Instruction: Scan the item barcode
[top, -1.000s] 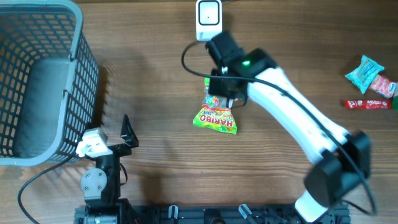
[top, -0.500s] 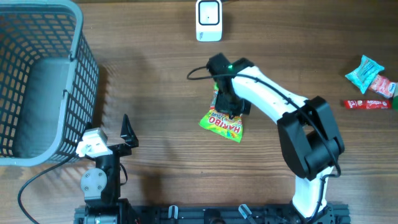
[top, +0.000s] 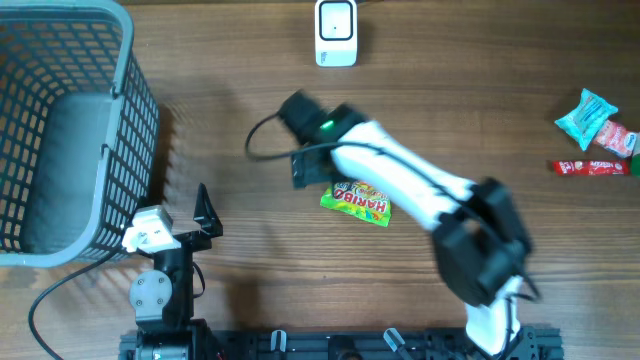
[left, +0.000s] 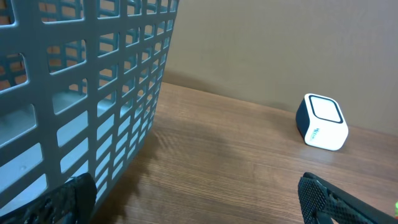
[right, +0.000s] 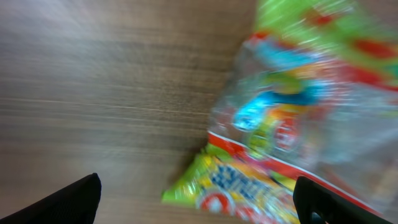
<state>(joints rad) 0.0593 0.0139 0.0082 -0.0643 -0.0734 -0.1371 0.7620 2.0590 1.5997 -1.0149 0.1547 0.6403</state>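
I should shift over and pinch the bag's clear middle (right: 301, 121) before scanning, because my right gripper's fingers reach across only a corner of the bag's Haribo end.
The item, a green and yellow Haribo bag (top: 357, 201), lies flat on the wooden table near the middle. My right gripper (top: 311, 170) hovers just left of it, open, holding nothing. In the blurred right wrist view the bag (right: 292, 124) spreads below and between the wide-apart fingertips of that gripper (right: 199, 205). The white barcode scanner (top: 336, 32) stands at the far edge, apart from the bag. My left gripper (top: 205, 214) rests open near the front left; in its own view this left gripper (left: 199, 202) faces the scanner (left: 321, 121) across bare wood.
A large grey mesh basket (top: 120, 60) fills the left side, and its wall (left: 81, 93) stands close to my left fingers. Two teal and red snack packets (top: 592, 116) and a red bar (top: 590, 167) lie at the right edge.
My right gripper has opened and let go of the bag. The bag shifted a little on the table, and the right wrist swung left of it. The left arm stayed still.
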